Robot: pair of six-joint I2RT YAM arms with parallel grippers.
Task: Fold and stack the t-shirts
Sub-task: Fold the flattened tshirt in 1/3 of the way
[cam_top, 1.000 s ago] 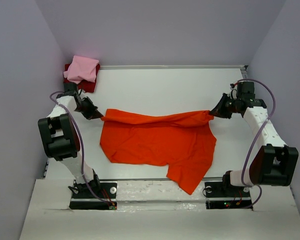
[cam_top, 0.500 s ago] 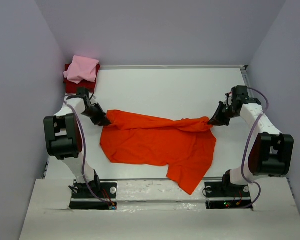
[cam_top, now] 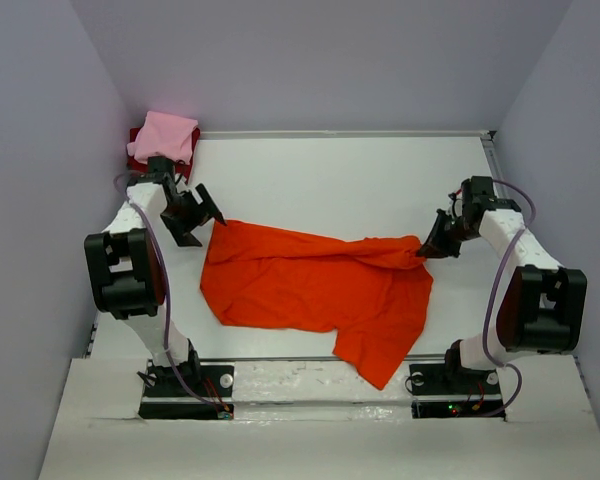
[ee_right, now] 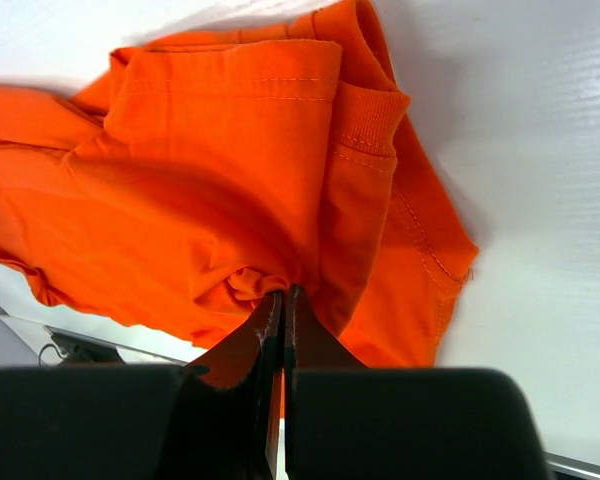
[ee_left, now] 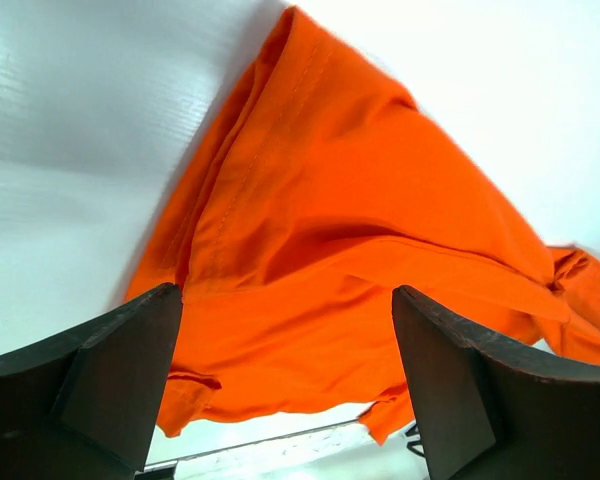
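Note:
The orange-red t-shirt's far edge sags in its middle, so next my left gripper takes the t-shirt's loose far corner (cam_top: pixel 231 228) and pulls the t-shirt's edge straight before folding.
A bright orange-red t-shirt (cam_top: pixel 315 290) lies loosely spread on the white table, one flap trailing toward the near edge. My left gripper (cam_top: pixel 197 215) hovers open just off the shirt's far-left corner, nothing between its fingers; in the left wrist view the cloth (ee_left: pixel 350 250) lies beyond the wide-apart jaws. My right gripper (cam_top: pixel 427 247) is shut on a bunched fold at the shirt's far-right corner (ee_right: pixel 270 285). A folded light pink t-shirt (cam_top: pixel 165 137) rests on a dark red one (cam_top: pixel 176 172) in the far-left corner.
The table (cam_top: pixel 340 180) is walled in by lilac panels on the left, right and back. Both arm bases stand at the near edge (cam_top: pixel 320 380). The pink and dark red stack sits close behind my left arm.
My left gripper let go of the shirt's left corner, opened wide and drew back toward the far left. The stretched top edge slackened onto the table. The right gripper lowered slightly, still gripping.

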